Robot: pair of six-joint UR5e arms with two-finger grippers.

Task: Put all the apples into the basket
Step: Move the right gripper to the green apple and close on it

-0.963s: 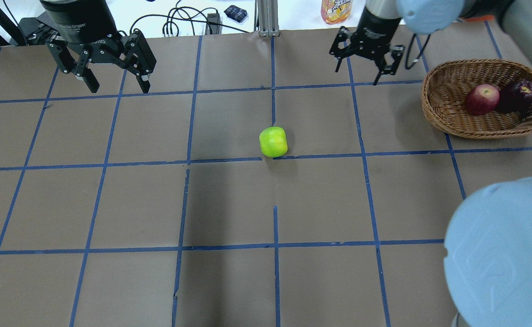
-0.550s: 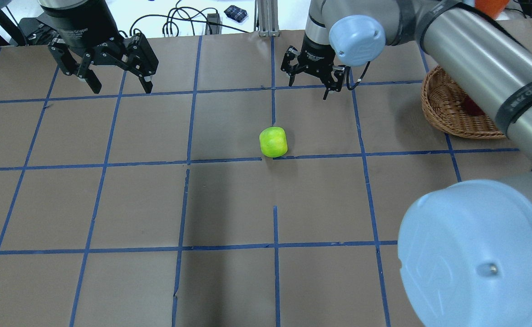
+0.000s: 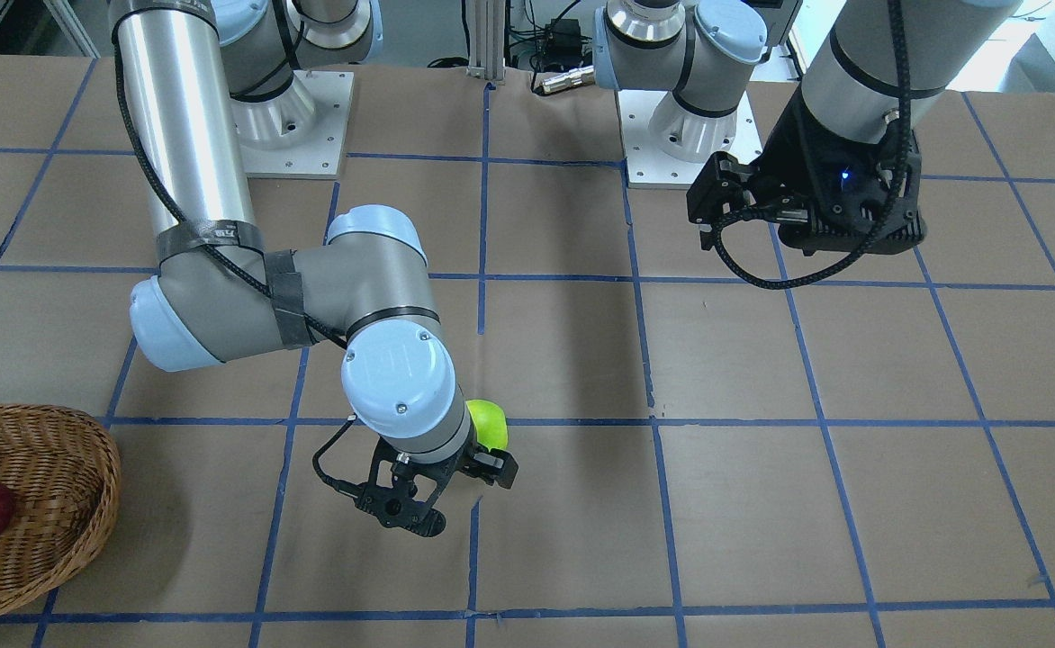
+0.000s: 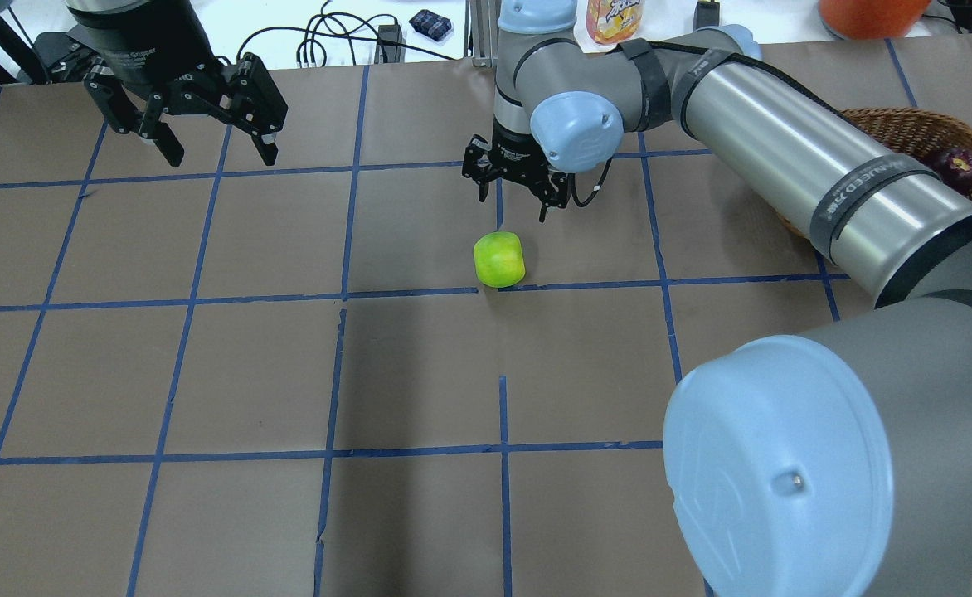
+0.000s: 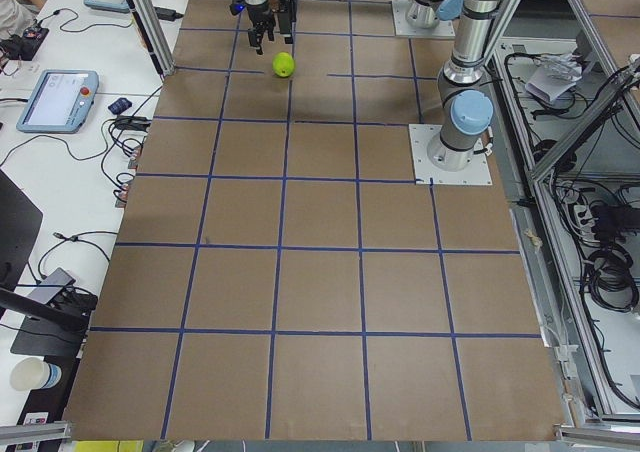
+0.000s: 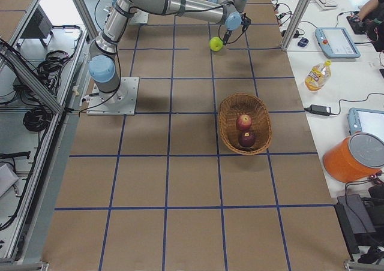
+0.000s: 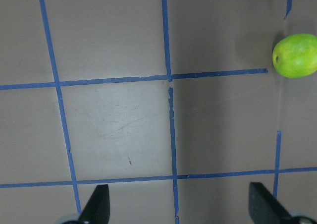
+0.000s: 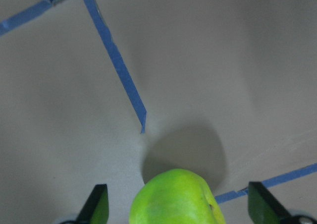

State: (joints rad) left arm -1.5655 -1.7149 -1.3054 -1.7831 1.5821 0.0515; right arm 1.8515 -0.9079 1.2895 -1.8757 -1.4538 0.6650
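Observation:
I will move my right gripper to the lime green apple on the brown table next and close its fingers around the apple's middle (image 3: 488, 426) (image 8: 176, 208).
The lime green apple (image 4: 499, 259) lies alone on the brown table near its middle; it also shows in the front view (image 3: 490, 425). My right gripper (image 4: 512, 203) is open and empty, hovering just beyond the apple; in its wrist view the apple (image 8: 176, 198) sits low between the open fingers (image 8: 96, 206). The wicker basket (image 6: 223, 124) at the right holds the red apple (image 6: 243, 122) and the maroon apple (image 6: 246, 139). My right arm hides most of the basket (image 4: 909, 124) overhead. My left gripper (image 4: 221, 153) is open and empty, high at the far left.
A drink bottle (image 4: 614, 18), cables (image 4: 328, 41) and an orange bucket (image 6: 351, 157) lie on the white bench beyond the table's far edge. Blue tape lines grid the table. The right arm's elbow (image 4: 776, 473) fills the overhead view's lower right.
My right gripper has swung left from beside the basket to just beyond the green apple. Its arm now covers most of the basket overhead. The left gripper and apple have not moved.

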